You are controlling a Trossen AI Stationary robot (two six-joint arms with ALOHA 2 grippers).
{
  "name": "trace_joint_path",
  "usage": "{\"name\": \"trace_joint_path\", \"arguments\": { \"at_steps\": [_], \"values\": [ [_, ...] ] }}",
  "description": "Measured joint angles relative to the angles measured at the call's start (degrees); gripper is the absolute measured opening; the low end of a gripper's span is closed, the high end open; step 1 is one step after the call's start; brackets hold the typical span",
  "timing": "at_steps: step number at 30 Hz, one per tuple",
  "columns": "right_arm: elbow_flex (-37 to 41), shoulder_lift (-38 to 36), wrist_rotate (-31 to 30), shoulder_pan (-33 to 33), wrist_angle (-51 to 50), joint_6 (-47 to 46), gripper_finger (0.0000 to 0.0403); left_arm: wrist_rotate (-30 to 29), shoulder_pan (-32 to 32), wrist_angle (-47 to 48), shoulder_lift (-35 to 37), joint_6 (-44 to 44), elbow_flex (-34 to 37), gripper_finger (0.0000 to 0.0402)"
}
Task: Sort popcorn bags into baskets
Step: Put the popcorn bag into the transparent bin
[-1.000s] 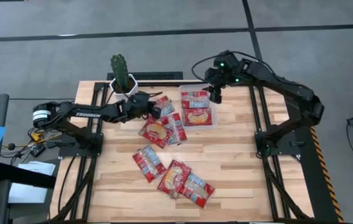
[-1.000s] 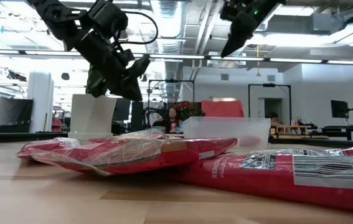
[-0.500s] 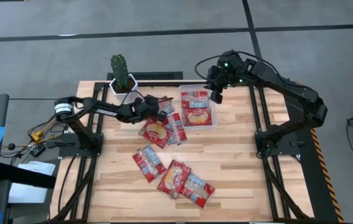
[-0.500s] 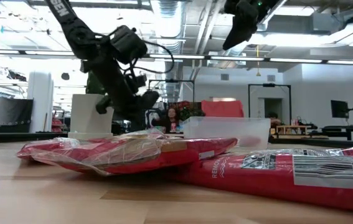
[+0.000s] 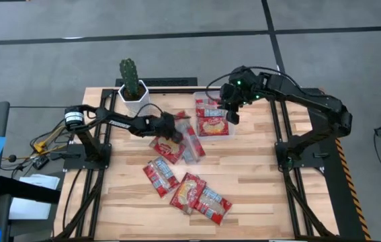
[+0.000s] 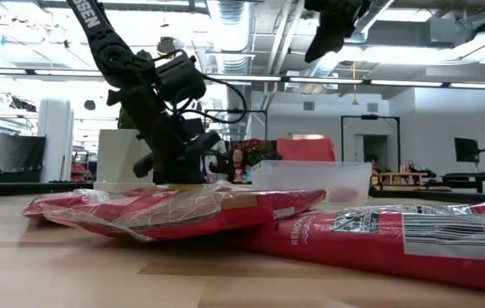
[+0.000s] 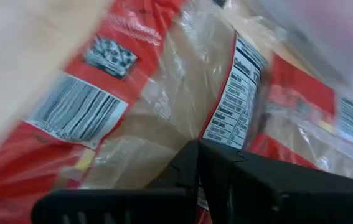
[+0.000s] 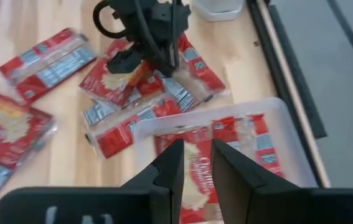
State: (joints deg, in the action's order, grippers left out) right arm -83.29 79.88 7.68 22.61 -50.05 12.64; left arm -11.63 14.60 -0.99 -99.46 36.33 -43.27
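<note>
The robot's left gripper needs to release the top popcorn bag over the front bag [image 5: 166, 179] closest to the middle pile.
Three red popcorn bags [image 5: 177, 143] lie overlapping at the table's middle, label sides up. My left gripper [image 5: 172, 128] is shut, with its tips down on the topmost bag [image 7: 164, 106]. Two more bags [image 8: 220, 155] lie flat in the clear basket [image 5: 195, 95] at the far edge. My right gripper [image 8: 196, 152] hangs above that basket, slightly open with nothing between its fingers. Three other bags [image 5: 189, 191] lie near the front edge. My left gripper sets its shut fingertips [image 7: 192, 155] on the clear middle of the top bag, beside the white nutrition panel [image 7: 235, 93]. It comes slanting down from the table's left. The bag lies flat on the pile [image 6: 182, 201]; I cannot tell if any film is pinched.
A white pot with a cactus [image 5: 133, 86] stands at the far left, just behind my left arm. Black rails run along the table's left and right sides. Bare wood lies between the middle pile and the right rail.
My left gripper has come down and toward the table's right, tipping steeper, until its shut tips reach the middle pile. My right gripper has drifted toward the near edge, staying high above the basket.
</note>
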Motion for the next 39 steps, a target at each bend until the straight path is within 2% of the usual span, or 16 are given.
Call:
{"name": "trace_joint_path", "arguments": {
  "at_steps": [4, 7, 12, 19, 24, 28, 31, 34, 39],
  "values": [
    [0.0, 0.0, 0.0, -3.4, -1.5, -2.3, 0.0102, 7.1, -5.5, 1.1, 0.0, 4.2, 0.0, 0.0],
    [0.3, 0.0, 0.0, -6.1, -2.7, -6.6, 0.0102, 9.7, -9.9, 1.0, -0.1, 8.3, 0.1, 0.0],
    [3.9, 0.0, 0.2, -11.3, -4.1, -22.2, 0.0102, 10.1, -16.4, -1.1, -0.3, 13.5, 0.2, 0.0],
    [17.1, -0.3, 0.0, -24.1, -1.6, -44.2, 0.0107, 8.8, -20.5, -4.5, -0.5, 19.2, 0.4, 0.0],
    [27.5, -0.6, -1.4, -33.6, 7.5, -62.0, 0.0159, 9.9, -20.7, -8.6, -0.5, 21.5, 0.4, 0.0],
    [33.2, -0.6, -5.8, -39.5, 15.3, -73.7, 0.0229, 10.4, -20.7, -12.4, -0.5, 21.8, 0.4, 0.0008],
    [36.1, -0.6, -10.4, -42.1, 18.3, -83.2, 0.0267, 11.8, -20.3, -14.7, -0.6, 22.8, 0.4, 0.0032],
    [38.0, -0.6, -15.2, -44.6, 22.8, -92.1, 0.0283, 13.4, -19.7, -15.1, -0.6, 23.3, 0.4, 0.0062],
    [41.3, 1.1, -20.2, -47.4, 29.7, -103.1, 0.0285, 17.1, -18.5, -14.8, -0.5, 21.8, 0.4, 0.0096]
  ]
}}
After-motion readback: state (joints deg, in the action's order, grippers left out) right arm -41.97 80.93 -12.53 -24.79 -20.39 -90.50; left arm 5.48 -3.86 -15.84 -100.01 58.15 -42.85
